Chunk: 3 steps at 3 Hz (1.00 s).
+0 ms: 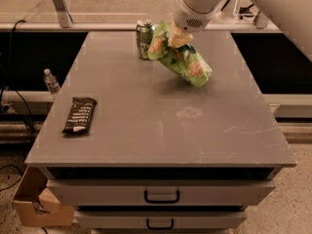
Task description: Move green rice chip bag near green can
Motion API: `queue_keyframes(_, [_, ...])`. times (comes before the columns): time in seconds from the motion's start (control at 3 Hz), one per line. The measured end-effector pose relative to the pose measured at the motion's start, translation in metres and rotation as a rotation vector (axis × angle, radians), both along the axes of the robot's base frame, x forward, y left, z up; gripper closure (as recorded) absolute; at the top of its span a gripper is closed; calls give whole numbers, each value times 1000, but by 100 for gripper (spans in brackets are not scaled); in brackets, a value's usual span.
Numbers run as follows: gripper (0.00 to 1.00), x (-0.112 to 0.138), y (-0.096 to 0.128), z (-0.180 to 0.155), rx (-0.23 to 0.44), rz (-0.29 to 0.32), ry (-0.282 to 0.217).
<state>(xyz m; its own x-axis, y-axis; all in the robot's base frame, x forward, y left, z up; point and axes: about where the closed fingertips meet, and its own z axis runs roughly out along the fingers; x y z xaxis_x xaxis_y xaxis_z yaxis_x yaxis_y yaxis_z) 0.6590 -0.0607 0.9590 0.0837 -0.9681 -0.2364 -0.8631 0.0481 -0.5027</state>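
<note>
My gripper will let go of the green rice chip bag on the table's far part (198, 54), next to the green can.
The green rice chip bag (183, 60) is a crumpled light-green foil bag with orange rice-cake pictures. It hangs tilted above the far part of the grey table (161, 126), its left end right next to the green can (144, 39). The can stands upright near the table's far edge, silver top up. My gripper (177, 38) comes down from the white arm at the top and is shut on the bag's upper part. The bag's lower right end is near or on the tabletop; I cannot tell which.
A dark brown chocolate bar wrapper (79, 114) lies near the table's left edge. A small water bottle (50, 81) stands beyond the left side, lower down. Drawers (162, 196) front the table. A cardboard box (36, 203) sits on the floor at lower left.
</note>
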Motion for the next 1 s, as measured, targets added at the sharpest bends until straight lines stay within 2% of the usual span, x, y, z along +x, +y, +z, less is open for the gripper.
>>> queue_keyframes(0.33, [100,41,-4,4,-27,12,-28])
queue_keyframes(0.67, [100,62,-23,1,-47,-22,-32])
queue_keyframes(1.0, [100,69,-45,7,-38,-64,-51])
